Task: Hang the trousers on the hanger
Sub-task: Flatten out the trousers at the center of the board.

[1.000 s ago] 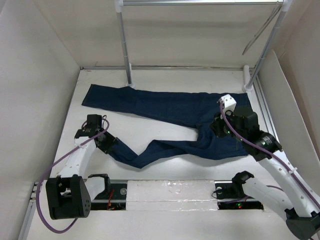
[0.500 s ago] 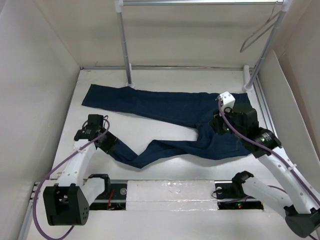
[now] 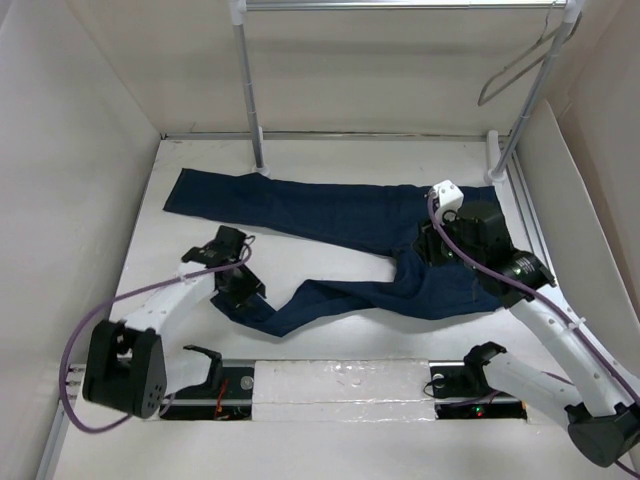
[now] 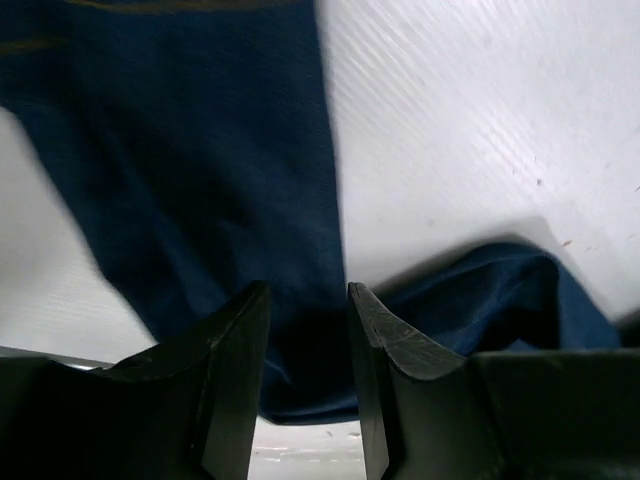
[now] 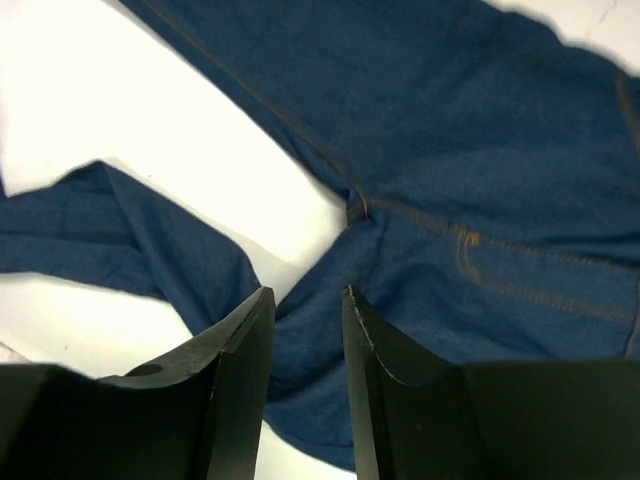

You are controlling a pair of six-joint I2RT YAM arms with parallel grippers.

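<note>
I can see the near trouser leg bends away from the far leg, so next I take it with my left gripper close to its loose end (image 3: 222,305) and pull it straight first.
The dark navy trousers (image 3: 340,215) lie flat on the white table, one leg stretched to the far left and the other bent toward the near left. The pale wire hanger (image 3: 515,62) hangs from the rail at the far right. My left gripper (image 3: 243,288) is open over the end of the bent leg, with denim (image 4: 200,150) below its jaws (image 4: 307,290). My right gripper (image 3: 428,248) is open over the crotch area, with stitched denim (image 5: 480,150) under its jaws (image 5: 306,292). Neither gripper holds anything.
A rack stands at the back: a left pole (image 3: 248,90), a slanted right pole (image 3: 535,95) and a top rail (image 3: 400,5). White walls close in the left, back and right. The arm bases sit on a bar at the near edge (image 3: 340,380).
My left gripper has swung right along the bent leg's end. My right gripper has crept slightly up and left over the trousers. The hanger has swayed a little.
</note>
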